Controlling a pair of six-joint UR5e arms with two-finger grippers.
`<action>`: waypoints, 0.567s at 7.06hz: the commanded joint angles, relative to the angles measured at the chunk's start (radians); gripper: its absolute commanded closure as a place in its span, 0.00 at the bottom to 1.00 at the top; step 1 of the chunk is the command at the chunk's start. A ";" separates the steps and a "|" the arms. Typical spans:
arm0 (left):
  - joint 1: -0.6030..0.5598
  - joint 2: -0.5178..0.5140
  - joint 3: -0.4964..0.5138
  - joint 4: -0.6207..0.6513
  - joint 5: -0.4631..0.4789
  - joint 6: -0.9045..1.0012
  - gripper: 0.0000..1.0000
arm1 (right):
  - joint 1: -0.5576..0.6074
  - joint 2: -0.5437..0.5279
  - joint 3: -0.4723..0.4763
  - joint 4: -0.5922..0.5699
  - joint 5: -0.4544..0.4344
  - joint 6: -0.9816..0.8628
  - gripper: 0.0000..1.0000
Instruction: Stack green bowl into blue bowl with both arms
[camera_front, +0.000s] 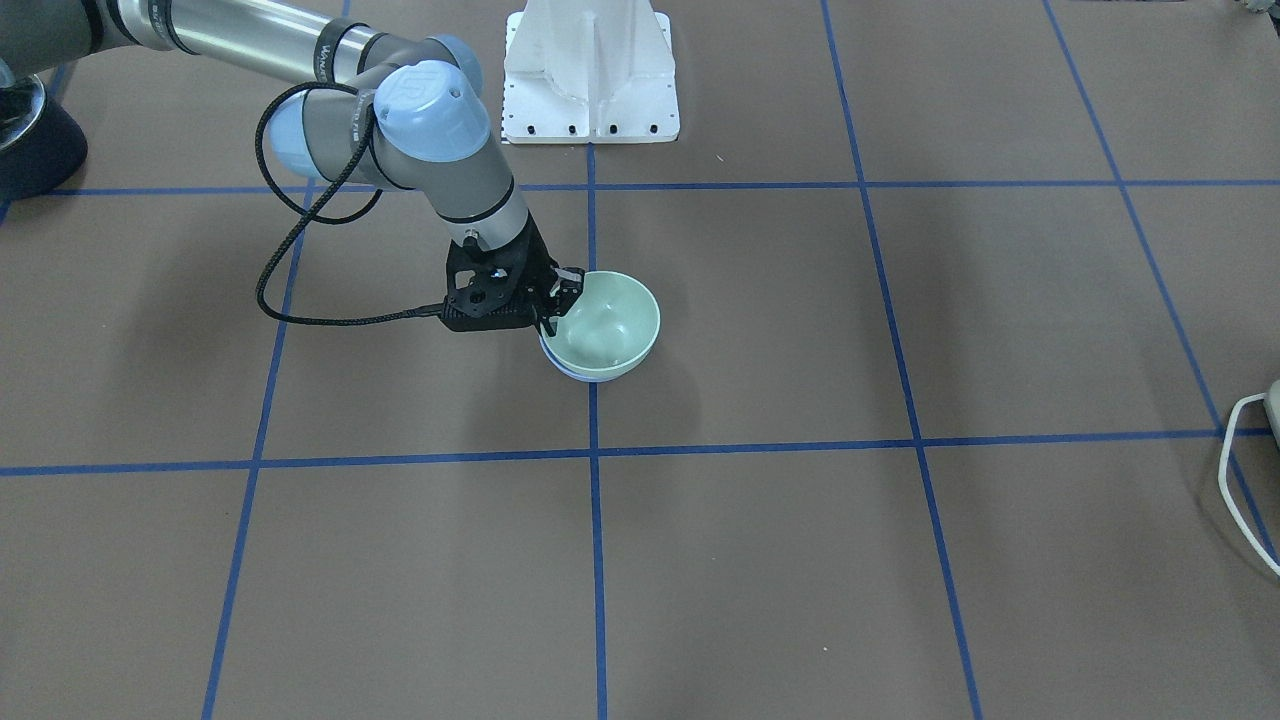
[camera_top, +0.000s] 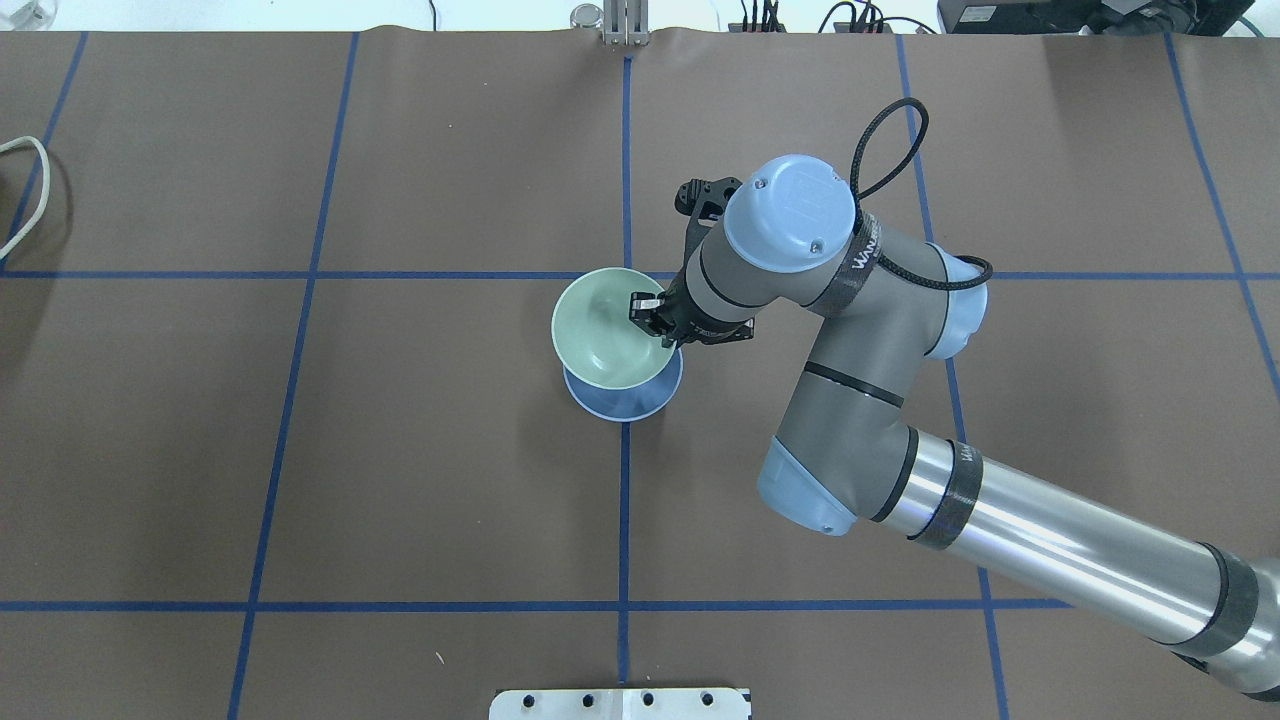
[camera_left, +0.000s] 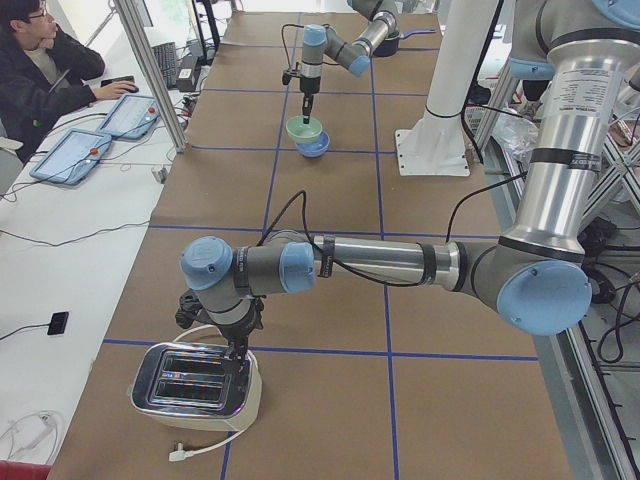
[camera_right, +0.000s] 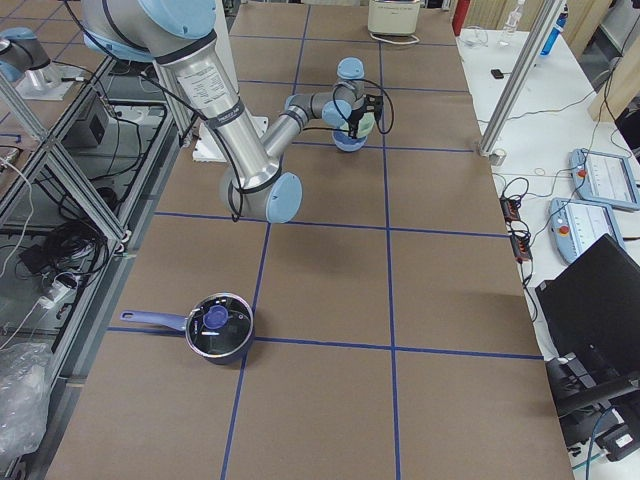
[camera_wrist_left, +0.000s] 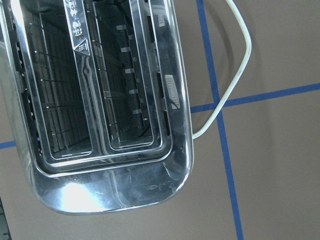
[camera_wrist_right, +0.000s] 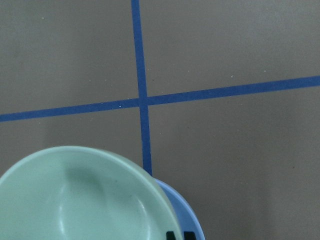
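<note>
Next, my right gripper lets go of the green bowl inside the blue bowl (camera_front: 596, 328) that sits over a blue table line.
The pale green bowl (camera_front: 606, 322) is tilted and sits on or just over the blue bowl (camera_front: 574, 371), of which only a sliver shows beneath it. In the overhead view the green bowl (camera_top: 603, 330) overlaps the blue bowl (camera_top: 627, 401). My right gripper (camera_front: 556, 308) is shut on the green bowl's rim on the robot's right side, as the overhead view (camera_top: 652, 320) shows. The right wrist view shows the green bowl (camera_wrist_right: 75, 200) over the blue bowl (camera_wrist_right: 184, 216). My left gripper (camera_left: 238, 342) hangs over a toaster far from the bowls; I cannot tell whether it is open.
A chrome toaster (camera_wrist_left: 100, 100) with a white cord (camera_wrist_left: 235, 75) stands at the table's right end. A black pot (camera_right: 218, 328) sits at the left end. The white base plate (camera_front: 590, 70) is behind the bowls. A person (camera_left: 40, 60) sits beside the table.
</note>
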 joint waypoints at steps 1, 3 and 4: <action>0.000 0.000 0.000 0.000 0.000 0.000 0.01 | -0.012 -0.003 -0.005 -0.004 0.000 -0.001 1.00; 0.000 0.000 0.000 0.000 0.000 0.000 0.01 | -0.013 -0.003 -0.005 -0.011 0.006 -0.001 1.00; 0.000 0.002 0.000 0.000 0.000 0.000 0.01 | -0.013 -0.006 -0.007 -0.017 0.009 -0.002 1.00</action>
